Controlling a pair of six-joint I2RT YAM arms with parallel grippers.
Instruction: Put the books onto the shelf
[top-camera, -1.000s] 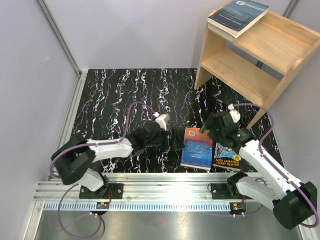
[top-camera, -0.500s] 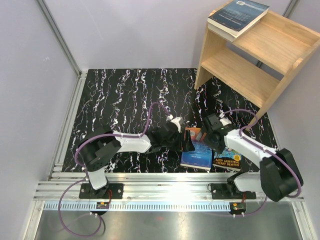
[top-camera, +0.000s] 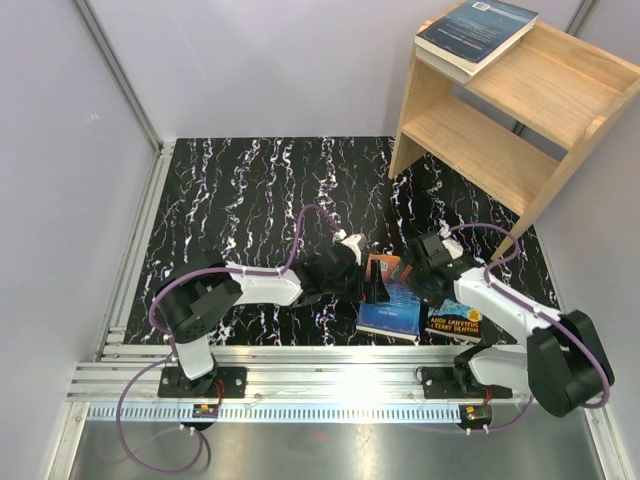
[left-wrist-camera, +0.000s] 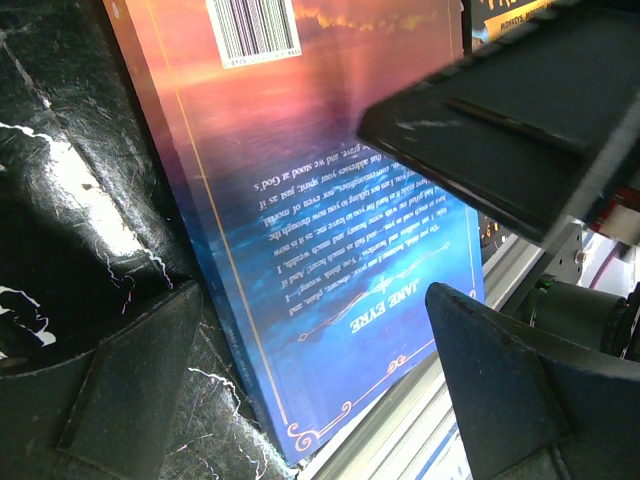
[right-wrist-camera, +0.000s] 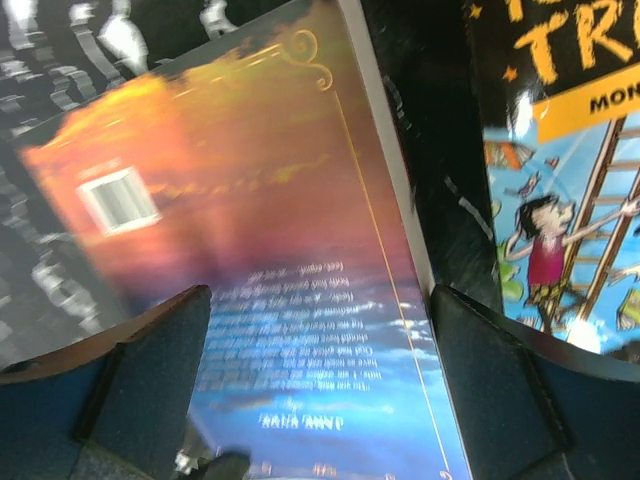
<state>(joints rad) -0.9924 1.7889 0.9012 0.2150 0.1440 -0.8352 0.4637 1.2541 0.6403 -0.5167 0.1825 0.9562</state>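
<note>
My right gripper should pinch the book's page edge (right-wrist-camera: 396, 172) nearest the Treehouse book, because the Jane Eyre book's cover is too wide for its fingers.
A blue and orange "Jane Eyre" book (top-camera: 392, 305) lies on the black marbled mat near the front rail. My left gripper (top-camera: 374, 286) is at its left edge, open; in the left wrist view the cover (left-wrist-camera: 320, 180) fills the space between the fingers (left-wrist-camera: 130, 390). My right gripper (top-camera: 424, 276) is low over the right edge, open too, with the cover (right-wrist-camera: 280, 250) between its fingers (right-wrist-camera: 510, 385). A blue-yellow "Treehouse" book (top-camera: 455, 322) (right-wrist-camera: 570, 190) lies just right of it. A dark blue-grey book (top-camera: 478, 30) rests on top of the wooden shelf (top-camera: 520, 150).
The shelf stands at the back right corner against the wall. An aluminium rail (top-camera: 330, 365) runs along the front edge, right beside the book's near end. Grey walls close the left and back sides. Purple cables loop off both arms.
My left arm reached right to the Jane Eyre book's left edge. My right gripper came down and forward over its right edge. The book has shifted slightly left.
</note>
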